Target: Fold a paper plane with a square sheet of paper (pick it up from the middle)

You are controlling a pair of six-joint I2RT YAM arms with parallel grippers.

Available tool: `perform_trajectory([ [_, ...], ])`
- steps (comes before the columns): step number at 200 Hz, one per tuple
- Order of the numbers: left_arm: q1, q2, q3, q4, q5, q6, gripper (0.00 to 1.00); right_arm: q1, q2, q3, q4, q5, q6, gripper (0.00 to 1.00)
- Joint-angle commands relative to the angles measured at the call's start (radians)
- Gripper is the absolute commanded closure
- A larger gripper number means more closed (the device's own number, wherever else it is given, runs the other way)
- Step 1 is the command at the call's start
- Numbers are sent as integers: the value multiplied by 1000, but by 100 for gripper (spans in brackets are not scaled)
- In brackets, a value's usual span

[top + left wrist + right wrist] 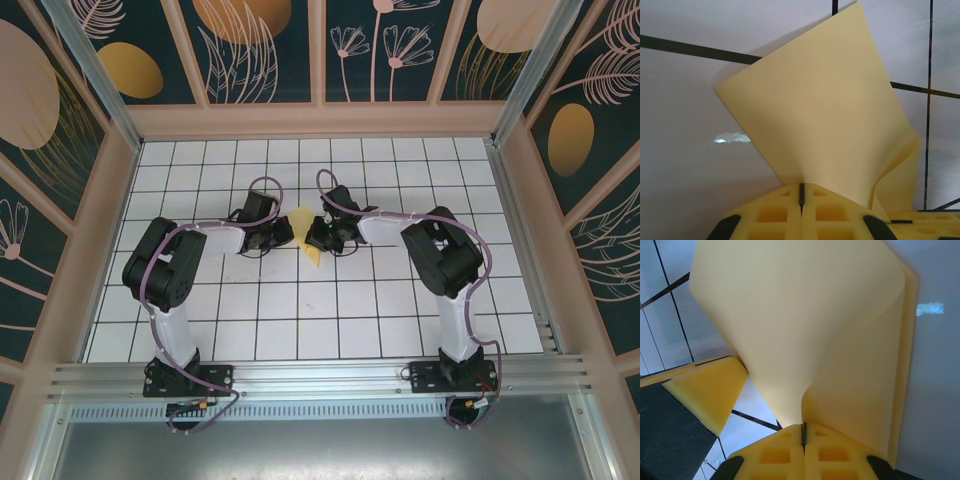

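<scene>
The sheet bulges in an open curve above my right gripper, its near corner sticking out free, so it should open and take the sheet's near corner [316, 262].
The pale yellow square sheet of paper [306, 238] hangs between my two grippers over the middle of the tiled table. My left gripper [284, 234] is shut on one edge of it. In the left wrist view the sheet [825, 110] rises from the pinched jaws [801, 187] and curls over at the right. My right gripper [320, 236] is shut on the other side. In the right wrist view the sheet [805, 325] bends into a doubled curve above the closed jaws [803, 427]. A paper plane is out of view.
The white grid table [330, 320] is walled by a pale wooden frame [118, 170] on the left, back and right. A metal rail [320, 375] runs along the near edge. The left gripper's yellow finger [707, 390] sits close beside the right gripper.
</scene>
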Motion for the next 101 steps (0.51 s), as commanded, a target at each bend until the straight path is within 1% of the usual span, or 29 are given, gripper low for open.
perform_trajectory([
  [1,-4,56,0,-30,2,22,93,0,31,8,17,-6,8,93],
  [63,-3,49,0,-33,-1,20,93,0,41,6,13,-2,11,92],
  [101,-4,8,0,-34,-22,6,90,0,50,9,-13,11,11,86],
])
